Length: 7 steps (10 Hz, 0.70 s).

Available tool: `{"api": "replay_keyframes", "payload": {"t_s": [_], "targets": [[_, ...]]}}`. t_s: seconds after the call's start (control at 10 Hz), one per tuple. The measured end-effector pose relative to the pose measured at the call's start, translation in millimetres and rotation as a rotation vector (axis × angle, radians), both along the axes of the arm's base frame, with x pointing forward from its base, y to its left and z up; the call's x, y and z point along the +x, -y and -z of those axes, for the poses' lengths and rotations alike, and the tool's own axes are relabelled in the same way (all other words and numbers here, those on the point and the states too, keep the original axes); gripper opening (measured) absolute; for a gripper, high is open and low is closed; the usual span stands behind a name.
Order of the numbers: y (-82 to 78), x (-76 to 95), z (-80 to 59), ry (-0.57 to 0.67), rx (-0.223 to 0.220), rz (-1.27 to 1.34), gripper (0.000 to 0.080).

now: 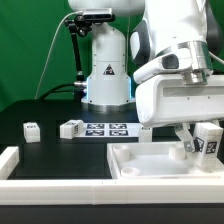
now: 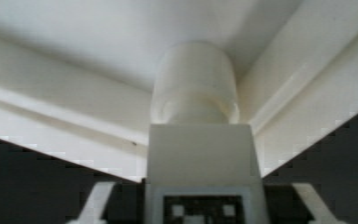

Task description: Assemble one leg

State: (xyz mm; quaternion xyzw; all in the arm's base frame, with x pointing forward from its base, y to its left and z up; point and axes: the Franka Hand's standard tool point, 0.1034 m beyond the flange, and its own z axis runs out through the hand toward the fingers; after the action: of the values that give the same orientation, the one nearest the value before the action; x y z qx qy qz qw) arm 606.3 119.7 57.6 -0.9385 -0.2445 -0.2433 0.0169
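The leg leans at the tray-like part's corner, held at an angle, so I will open my gripper, rise and take the leg's top point(image 1: 208, 128) from above.
My gripper point(image 1: 198, 137) is shut on a leg point(image 1: 207, 140), a chunky white piece with a black-and-white tag. It holds the leg just above the right part of the large white tray-like part point(image 1: 140, 172). In the wrist view the leg point(image 2: 201, 110) reaches away from the gripper point(image 2: 201, 202). Its rounded end is near an inner corner of the tray-like part point(image 2: 87, 90). A tag shows on the leg's near block. The fingers point(image 2: 98, 200) show on either side of it.
Two more small tagged white pieces point(image 1: 31, 130) point(image 1: 70, 128) lie on the black table at the exterior view's left. The marker board point(image 1: 108, 129) lies in front of the robot base point(image 1: 106, 75). A white bar point(image 1: 9, 160) sits at the lower left.
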Motion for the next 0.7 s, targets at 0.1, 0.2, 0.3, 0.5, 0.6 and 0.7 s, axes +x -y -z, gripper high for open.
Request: {"api": "replay_keyframes", "payload": {"t_s": [0.1,0.2,0.3,0.5,0.6,0.7], "targets": [[1.0,-1.3,0.2,0.013,0.003,0.003,0.0287],[0.8,-1.3,0.1,0.012,0.003,0.002,0.0287],[0.8,-1.3,0.2,0.012,0.003,0.002,0.0343],[0.8,-1.4,0.3,0.012,0.003,0.002,0.0549],[0.8,-1.4,0.3,0.012,0.003,0.002,0.0619],[0.8,-1.4,0.3,0.012,0.003,0.002,0.0619]]}}
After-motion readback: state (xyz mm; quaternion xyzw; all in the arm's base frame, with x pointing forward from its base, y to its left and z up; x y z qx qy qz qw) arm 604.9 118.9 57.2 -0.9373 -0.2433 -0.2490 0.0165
